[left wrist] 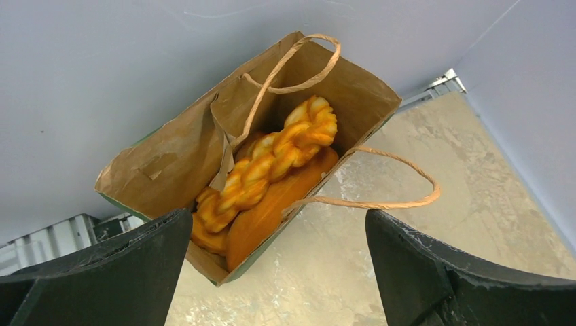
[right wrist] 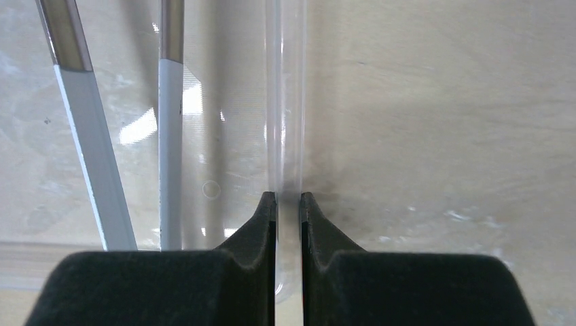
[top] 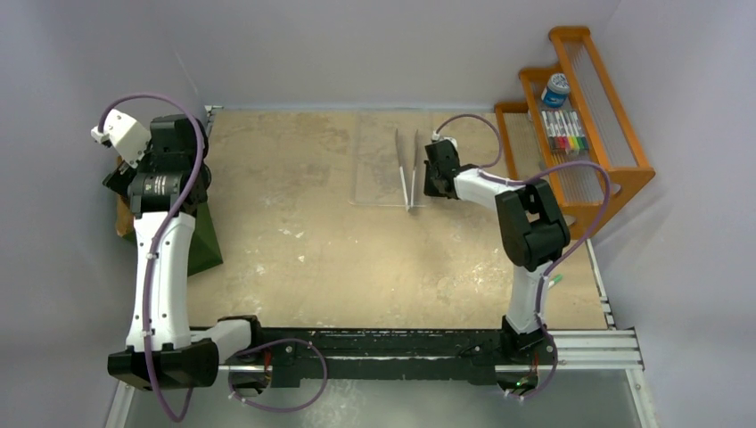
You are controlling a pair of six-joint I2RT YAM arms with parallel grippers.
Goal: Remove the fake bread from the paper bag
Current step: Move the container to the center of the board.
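My left gripper will grip the paper bag's rim (top: pixel 118 207) (left wrist: pixel 185 114) along the side next to the wall, because this lets it pull the bag.
The dark green paper bag (left wrist: pixel 170 156) stands upright at the table's left edge, its brown mouth facing my left wrist camera. In it lie fake bread pieces: a braided stick (left wrist: pixel 272 163) on top of an oblong orange loaf (left wrist: pixel 272 207). My left gripper (left wrist: pixel 277 216) is open and empty, hovering in front of the bag's mouth. In the top view the left arm covers most of the bag (top: pixel 203 236). My right gripper (right wrist: pixel 288 200) is shut on the rim of a clear plastic tray (right wrist: pixel 285 102) at mid-table far side (top: pixel 432 185).
Long metal tongs (top: pixel 410 174) lie in the clear tray (top: pixel 379 152); they also show in the right wrist view (right wrist: pixel 170 136). An orange wooden rack (top: pixel 584 134) with markers and a blue-lidded pot stands at the back right. Walls close in on the left and back.
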